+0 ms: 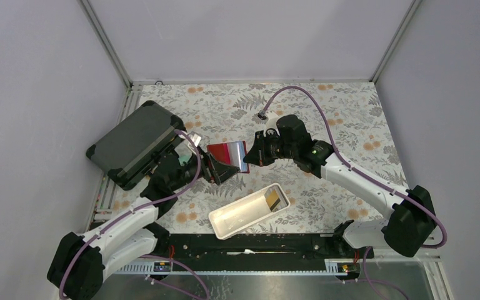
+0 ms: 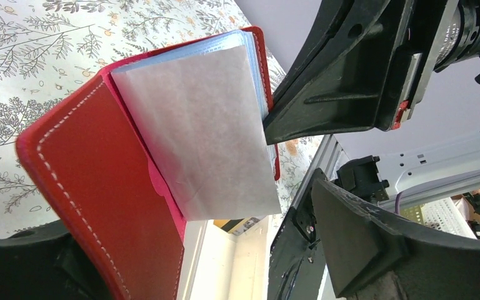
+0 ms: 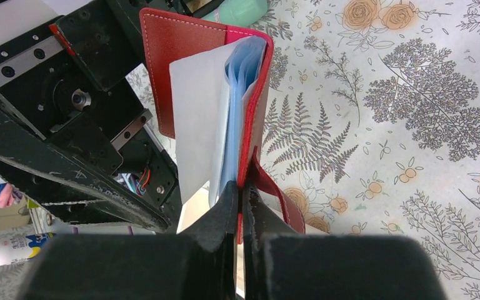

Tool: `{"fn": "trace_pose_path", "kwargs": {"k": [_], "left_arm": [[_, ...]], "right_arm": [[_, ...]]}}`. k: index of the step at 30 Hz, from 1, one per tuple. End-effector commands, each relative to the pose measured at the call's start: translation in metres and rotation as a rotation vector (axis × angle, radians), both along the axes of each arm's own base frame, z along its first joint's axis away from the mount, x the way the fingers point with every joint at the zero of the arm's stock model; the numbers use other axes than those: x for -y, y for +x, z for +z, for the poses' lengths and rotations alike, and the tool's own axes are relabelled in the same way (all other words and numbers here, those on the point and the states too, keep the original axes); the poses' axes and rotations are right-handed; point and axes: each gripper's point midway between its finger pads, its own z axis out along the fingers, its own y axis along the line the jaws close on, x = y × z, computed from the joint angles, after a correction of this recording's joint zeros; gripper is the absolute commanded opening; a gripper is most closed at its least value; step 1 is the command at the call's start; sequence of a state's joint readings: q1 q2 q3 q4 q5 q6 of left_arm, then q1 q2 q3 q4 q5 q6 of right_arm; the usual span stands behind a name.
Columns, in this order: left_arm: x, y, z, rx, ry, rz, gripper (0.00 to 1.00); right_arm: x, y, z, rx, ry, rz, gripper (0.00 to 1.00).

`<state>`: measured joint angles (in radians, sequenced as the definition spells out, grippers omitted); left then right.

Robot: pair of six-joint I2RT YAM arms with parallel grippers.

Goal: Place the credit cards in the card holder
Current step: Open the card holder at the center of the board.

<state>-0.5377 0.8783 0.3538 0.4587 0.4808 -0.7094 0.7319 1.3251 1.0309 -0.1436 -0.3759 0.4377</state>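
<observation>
My left gripper should close on the loose red flap (image 2: 114, 178) and spread the card holder before inserting credit cards, since the white sleeve covers the light blue pockets.
The card holder (image 1: 227, 154), a red wallet, hangs open above the table between my two grippers. My right gripper (image 3: 240, 199) is shut on the edge of the card holder's (image 3: 184, 50) red cover. Its light blue plastic pockets (image 3: 245, 62) sit behind a white sleeve (image 3: 197, 112). My left gripper (image 2: 184, 240) stands open, its fingers (image 2: 375, 244) wide on either side of the card holder's (image 2: 94, 187) other flap. A yellow-brown credit card (image 1: 275, 199) lies in the white tray.
A long white tray (image 1: 240, 215) lies just in front of the wallet. A big dark grey hard case (image 1: 134, 145) stands at the left, close to my left arm. A small cable plug (image 1: 262, 115) is attached to my right gripper, above the floral cloth.
</observation>
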Motion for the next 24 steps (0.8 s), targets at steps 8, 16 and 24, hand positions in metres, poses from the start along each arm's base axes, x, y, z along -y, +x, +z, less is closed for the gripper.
{"fn": "trace_pose_path", "kwargs": {"k": [8, 16, 24], "left_arm": [[0.005, 0.022, 0.031, 0.054, -0.029, 0.049, 0.99], [0.004, 0.032, 0.022, 0.018, 0.023, 0.084, 0.96], [0.008, 0.037, 0.010, -0.016, 0.070, 0.086, 0.92]], "right_arm": [[-0.005, 0.008, 0.019, 0.073, 0.035, 0.012, 0.00], [-0.007, 0.006, 0.019, 0.076, 0.036, 0.029, 0.00], [-0.011, 0.004, 0.019, 0.082, 0.032, 0.040, 0.00]]}}
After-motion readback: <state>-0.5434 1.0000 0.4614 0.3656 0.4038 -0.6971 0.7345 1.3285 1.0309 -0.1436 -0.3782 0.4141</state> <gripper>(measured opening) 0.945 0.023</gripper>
